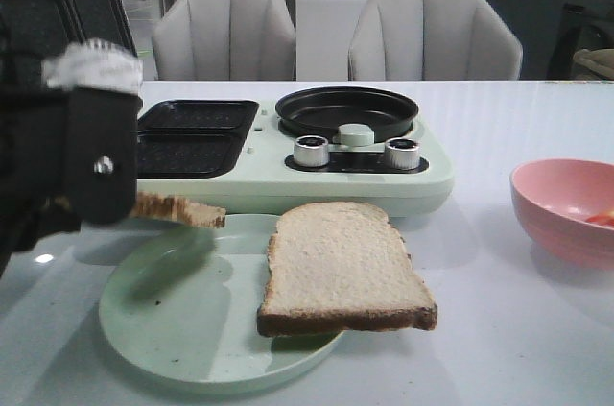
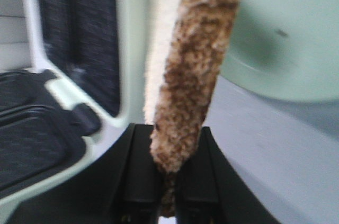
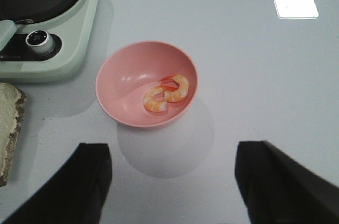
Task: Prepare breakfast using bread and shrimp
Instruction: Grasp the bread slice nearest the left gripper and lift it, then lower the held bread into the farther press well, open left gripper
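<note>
My left gripper needs to release the slice of bread on the rear section of the breakfast maker's black grill plates (image 1: 215, 107) (image 2: 54, 15).
My left gripper (image 1: 123, 203) is shut on one slice of bread (image 1: 180, 208) and holds it above the left rim of the pale green plate (image 1: 163, 324), close to the cooker's front. In the left wrist view the brown crust (image 2: 185, 75) stands between the black fingers (image 2: 140, 166). The second slice (image 1: 341, 267) lies on the plate's right side and overhangs its rim. Two curled pink-orange shrimp (image 3: 167, 92) lie in a pink bowl (image 3: 127, 75), just ahead of my open, empty right gripper (image 3: 172, 181). The bowl (image 1: 561, 204) is at the right in the front view.
A pale green breakfast maker (image 1: 288, 171) stands behind the plate, with open black grill plates (image 1: 192, 137) on the left, a round black pan (image 1: 347, 110) on the right and two knobs (image 1: 311, 151). Its raised lid (image 1: 67, 3) is at the far left. Two chairs (image 1: 225, 32) stand beyond the table.
</note>
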